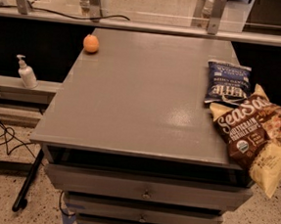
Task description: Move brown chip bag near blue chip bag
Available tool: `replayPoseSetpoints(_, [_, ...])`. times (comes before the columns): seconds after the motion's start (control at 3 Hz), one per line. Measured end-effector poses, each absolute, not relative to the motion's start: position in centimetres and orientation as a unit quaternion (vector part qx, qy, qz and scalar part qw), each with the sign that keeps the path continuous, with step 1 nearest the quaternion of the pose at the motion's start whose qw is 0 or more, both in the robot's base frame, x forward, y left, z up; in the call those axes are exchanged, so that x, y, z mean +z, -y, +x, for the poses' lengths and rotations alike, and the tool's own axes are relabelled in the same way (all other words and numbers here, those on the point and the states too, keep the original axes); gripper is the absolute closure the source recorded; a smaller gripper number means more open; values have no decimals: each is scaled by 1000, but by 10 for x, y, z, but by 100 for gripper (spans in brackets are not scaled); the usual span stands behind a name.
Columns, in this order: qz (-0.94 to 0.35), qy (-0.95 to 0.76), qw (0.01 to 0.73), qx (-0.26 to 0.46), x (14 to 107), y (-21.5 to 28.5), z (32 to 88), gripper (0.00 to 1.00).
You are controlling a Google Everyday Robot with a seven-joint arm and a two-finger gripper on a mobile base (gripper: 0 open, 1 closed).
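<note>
Next, I let go of the brown chip bag on the grey table top (241, 108), against the bottom edge of the blue chip bag.
The brown chip bag (253, 133) is held in my gripper over the table's right front edge, with its cream lower end hanging past it. Its top corner touches the lower edge of the blue chip bag (227, 82), which lies flat just behind it near the right edge. My gripper is off the right side of the picture, beyond the brown bag, and none of it shows clearly.
The grey table top (142, 89) sits on a drawer cabinet (145, 193). An orange (91, 43) rests at the back left corner. A soap dispenser (27, 72) stands on a ledge to the left. Cables (1, 136) lie on the floor at left.
</note>
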State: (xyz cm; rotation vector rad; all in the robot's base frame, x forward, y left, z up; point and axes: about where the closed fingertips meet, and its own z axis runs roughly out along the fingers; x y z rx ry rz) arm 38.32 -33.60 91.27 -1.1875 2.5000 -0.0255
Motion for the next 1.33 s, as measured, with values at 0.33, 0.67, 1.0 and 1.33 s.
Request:
replayPoseSetpoints(0.33, [-417,-889,187,-10,908,345,395,100])
replayPoseSetpoints(0.67, [-436,-879,192,1,897,332,421,100])
replayPoseSetpoints(1.0, [-463,-864,199,10,891,314,452,100])
replayPoseSetpoints(1.33, [-485,-851,202,9,890,304,480,100])
